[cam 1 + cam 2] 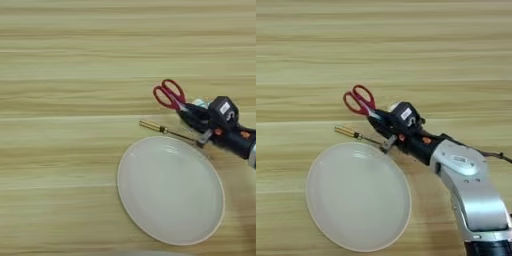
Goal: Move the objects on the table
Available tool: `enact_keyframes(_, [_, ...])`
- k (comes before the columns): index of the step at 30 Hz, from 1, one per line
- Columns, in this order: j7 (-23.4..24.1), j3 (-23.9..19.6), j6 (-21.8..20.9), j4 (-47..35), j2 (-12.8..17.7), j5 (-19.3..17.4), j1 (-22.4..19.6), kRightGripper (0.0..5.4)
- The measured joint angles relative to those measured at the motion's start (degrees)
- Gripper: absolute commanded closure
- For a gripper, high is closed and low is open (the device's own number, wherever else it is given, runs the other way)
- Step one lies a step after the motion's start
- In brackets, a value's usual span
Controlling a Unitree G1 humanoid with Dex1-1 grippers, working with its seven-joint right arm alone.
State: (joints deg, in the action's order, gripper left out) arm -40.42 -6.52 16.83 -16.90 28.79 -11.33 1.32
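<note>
My right gripper is going to let go of the red-handled scissors on the table (239, 124) next to the white and teal tube, opposite the thin tool.
Red-handled scissors (169, 95) are held up off the wooden table (75, 75), their handles pointing up-left and their blades gripped in my right gripper (189, 116). The gripper's black head is closed on the blade end, just above the plate's upper right rim. Only a small white and teal bit of the tube (200, 103) shows behind the gripper; the remainder is hidden. The large round beige plate (170, 192) lies below with nothing in it. In the right eye view the silver forearm (471, 185) comes in from the bottom right.
A thin tool with a yellow-brass handle (150, 125) and a metal shaft lies between the scissors and the plate's top rim, its shaft reaching towards the gripper. Bare wood spreads across the left and the far side of the table.
</note>
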Motion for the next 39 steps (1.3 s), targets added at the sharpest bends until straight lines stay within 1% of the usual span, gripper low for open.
enact_keyframes(4, [0.54, -3.58, -0.05, 2.87, 1.26, -0.13, -2.15, 4.73])
enact_keyframes(6, [1.11, -6.78, -0.11, 5.92, 2.57, -0.37, -3.67, 4.73])
enact_keyframes(8, [1.14, -7.87, -0.31, 7.40, 3.02, -0.43, -4.30, 4.73])
enact_keyframes(9, [1.14, -8.91, -0.76, 9.65, 3.41, -0.43, -4.74, 4.73])
enact_keyframes(15, [1.02, -11.89, -2.62, 15.01, 5.03, -0.38, -5.19, 4.73])
enact_keyframes(21, [1.08, -12.22, -5.25, 23.03, 5.94, 0.80, -5.73, 4.74])
enact_keyframes(26, [1.21, -11.50, -9.18, 30.44, 6.01, 2.32, -6.63, 4.74])
enact_keyframes(34, [1.54, -9.58, -13.50, 38.29, 5.75, 3.95, -7.32, 4.74])
enact_keyframes(39, [1.67, -9.16, -15.10, 41.36, 5.30, 4.30, -7.69, 4.74])
